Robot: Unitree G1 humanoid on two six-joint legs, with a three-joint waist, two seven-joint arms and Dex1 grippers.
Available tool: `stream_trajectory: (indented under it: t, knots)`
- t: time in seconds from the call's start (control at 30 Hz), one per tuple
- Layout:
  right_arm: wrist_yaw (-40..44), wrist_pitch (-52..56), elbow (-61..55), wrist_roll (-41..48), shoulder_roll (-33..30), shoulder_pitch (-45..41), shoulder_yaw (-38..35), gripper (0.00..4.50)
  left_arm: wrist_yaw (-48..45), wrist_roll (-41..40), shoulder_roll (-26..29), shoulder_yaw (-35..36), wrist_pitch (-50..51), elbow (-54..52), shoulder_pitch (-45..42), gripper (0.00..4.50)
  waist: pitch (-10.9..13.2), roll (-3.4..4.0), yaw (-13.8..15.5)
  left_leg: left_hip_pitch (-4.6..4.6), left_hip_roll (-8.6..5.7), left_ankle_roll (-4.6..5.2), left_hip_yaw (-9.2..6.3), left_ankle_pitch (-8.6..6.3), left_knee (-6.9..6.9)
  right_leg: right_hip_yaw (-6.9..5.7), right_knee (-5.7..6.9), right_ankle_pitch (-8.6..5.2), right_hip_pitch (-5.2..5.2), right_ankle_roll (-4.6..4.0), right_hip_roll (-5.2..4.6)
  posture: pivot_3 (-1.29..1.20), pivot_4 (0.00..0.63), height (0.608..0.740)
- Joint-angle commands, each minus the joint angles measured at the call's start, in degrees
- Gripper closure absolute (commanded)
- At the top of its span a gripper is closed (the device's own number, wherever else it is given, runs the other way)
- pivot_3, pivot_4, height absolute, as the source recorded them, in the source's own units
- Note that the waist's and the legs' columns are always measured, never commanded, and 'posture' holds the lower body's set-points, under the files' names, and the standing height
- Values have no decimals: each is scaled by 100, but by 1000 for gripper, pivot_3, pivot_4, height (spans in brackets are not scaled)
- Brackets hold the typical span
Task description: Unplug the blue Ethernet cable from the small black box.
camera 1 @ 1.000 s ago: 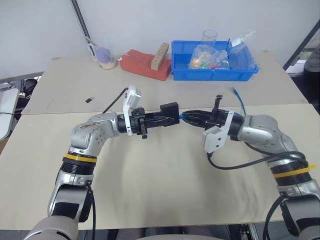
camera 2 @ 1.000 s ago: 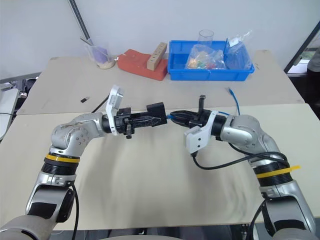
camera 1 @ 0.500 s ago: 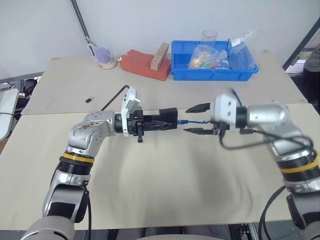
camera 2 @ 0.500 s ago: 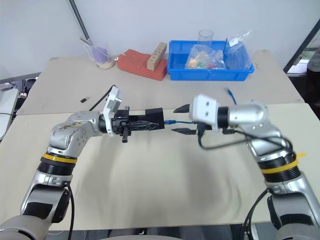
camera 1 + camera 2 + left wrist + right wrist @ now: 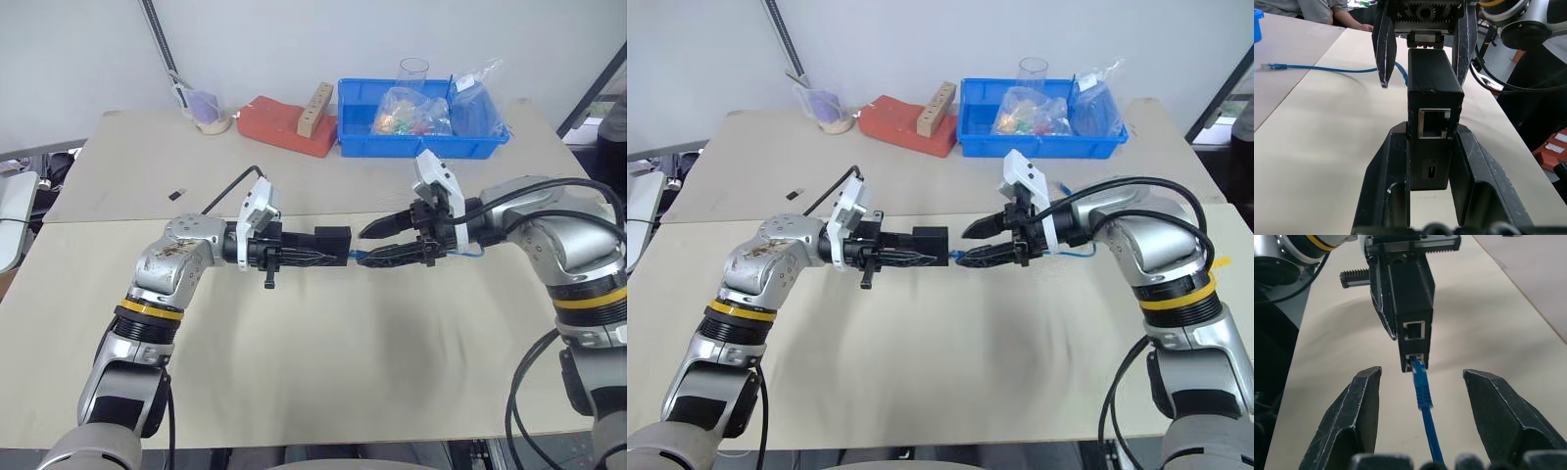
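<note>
My right fingers straddle the cable behind its plug; they should move closer to the box and close on the plug's base (image 5: 1421, 382) before pulling.
My left gripper (image 5: 329, 253) is shut on the small black box (image 5: 332, 241) and holds it level above the table, its ports facing my right gripper (image 5: 362, 248). The blue Ethernet cable (image 5: 1425, 401) has its plug in the box's lower port (image 5: 1415, 363); the upper port (image 5: 1432, 122) is empty. My right gripper is open, with one finger on each side of the cable just behind the plug, and neither finger touches it. The cable runs back under my right arm and its free end (image 5: 1268, 66) lies on the table.
At the back of the table stand a blue bin (image 5: 421, 145) with bags and a clear cup, a red block (image 5: 279, 125) with a wooden piece on it, and a cup (image 5: 208, 113). A tiny black object (image 5: 176, 194) lies far left. A person (image 5: 1312, 7) is beyond the table.
My right gripper, shut on the cable by the box a second ago, has opened and rolled over, and its fingers now straddle the cable. The left gripper rolled a little with the box.
</note>
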Motion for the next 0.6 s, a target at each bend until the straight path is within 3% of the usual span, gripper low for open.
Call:
stream_trajectory:
  t: [0.03, 0.33, 0.6]
  knots:
    - [2, -106, -120, -78, 84, -91, 20, 1519, 0, -66, -14, 86, -75, -231, -39, 3933, 0, 0, -1, -2, 0, 0, 0, 0, 1, 0, 1, 0, -2, 0, 0, 0, 150, 740]
    - [16, -111, 1, -218, 185, -89, 58, 1519, -40, -41, -31, 45, -116, -217, -30, 3933, -1, 1, 0, -36, -1, 0, 0, 1, 10, 0, 12, 0, -36, 0, 0, 0, 150, 740]
    - [119, -22, 14, -169, 191, -99, 32, 4035, -170, 37, 2, -41, -183, -196, -44, 3933, -1, 1, -5, -36, 0, 0, -1, 1, 10, 0, 12, 0, -37, 0, 1, 0, 150, 740]
